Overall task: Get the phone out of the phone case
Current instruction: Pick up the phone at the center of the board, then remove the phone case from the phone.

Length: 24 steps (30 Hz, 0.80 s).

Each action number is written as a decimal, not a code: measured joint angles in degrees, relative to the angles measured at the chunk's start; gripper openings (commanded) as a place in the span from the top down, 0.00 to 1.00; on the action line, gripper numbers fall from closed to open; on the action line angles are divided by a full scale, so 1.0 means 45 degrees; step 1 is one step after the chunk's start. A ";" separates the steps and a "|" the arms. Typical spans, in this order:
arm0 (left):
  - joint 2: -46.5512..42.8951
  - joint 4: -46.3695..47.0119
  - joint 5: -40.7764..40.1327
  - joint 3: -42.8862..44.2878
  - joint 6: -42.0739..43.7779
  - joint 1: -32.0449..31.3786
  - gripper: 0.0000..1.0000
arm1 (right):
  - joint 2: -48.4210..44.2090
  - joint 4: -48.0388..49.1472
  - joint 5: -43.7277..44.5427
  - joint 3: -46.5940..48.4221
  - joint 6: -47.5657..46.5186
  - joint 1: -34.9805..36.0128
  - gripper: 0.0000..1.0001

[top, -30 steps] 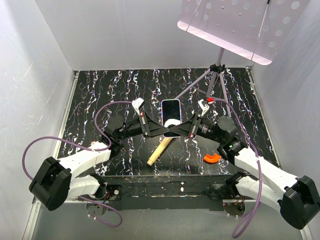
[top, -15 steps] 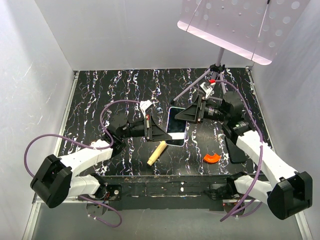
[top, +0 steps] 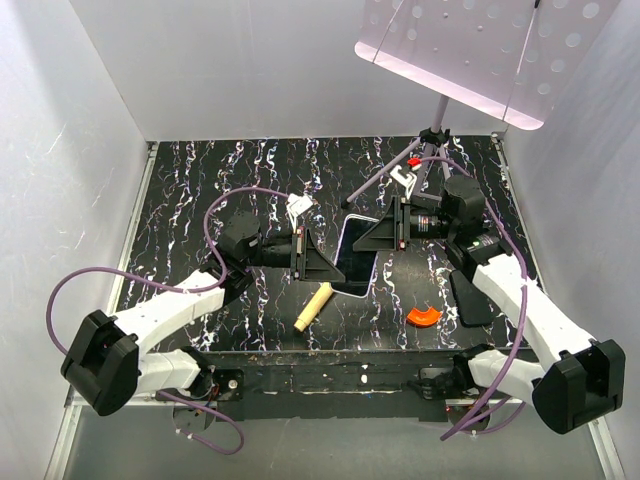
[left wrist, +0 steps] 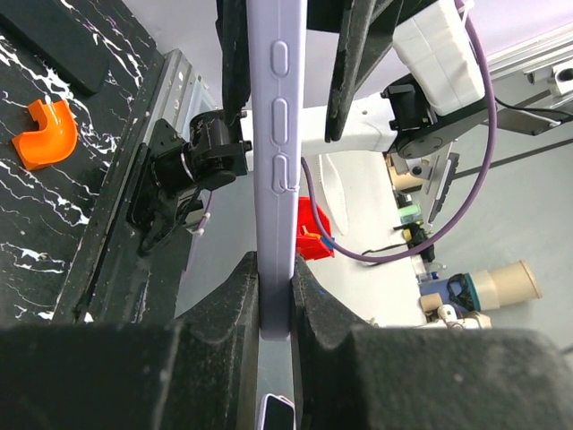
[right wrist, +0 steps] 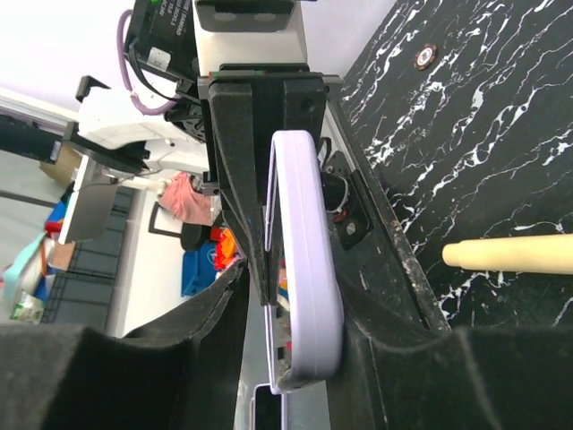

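Note:
My left gripper will open and take only the case's rim point(top: 341, 243) to free the phone, because it is pinching the phone together with the case's long edge.
The phone point(top: 357, 262), dark screen showing, sits in the lavender phone case point(top: 344, 234) and is held tilted above the table between both grippers. My left gripper point(top: 322, 265) is shut on the case's left long edge. In the left wrist view the case point(left wrist: 274, 134) runs edge-on between my left gripper's point(left wrist: 276, 278) jaws. My right gripper point(top: 372, 238) is closing on the opposite side. In the right wrist view the case's rounded end point(right wrist: 309, 269) sits between my right gripper's point(right wrist: 291, 313) jaws, with a thin pale edge standing slightly off it.
A wooden dowel point(top: 317, 305) lies on the black marbled table under the phone. An orange curved piece point(top: 423, 316) and a dull black flat rectangle point(top: 468, 297) lie at the near right. A tripod point(top: 432, 150) with a perforated plate point(top: 480, 50) stands at the back right.
My left gripper has kept the cased phone up off the table and tilted it. The right arm swung up and back; the dark screen has now lost its white glare.

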 measured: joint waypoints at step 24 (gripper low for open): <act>-0.2132 -0.2584 -0.0515 0.0282 0.1263 0.0010 0.75 | -0.0525 0.5877 0.0680 -0.1797 0.4634 -0.0301 0.99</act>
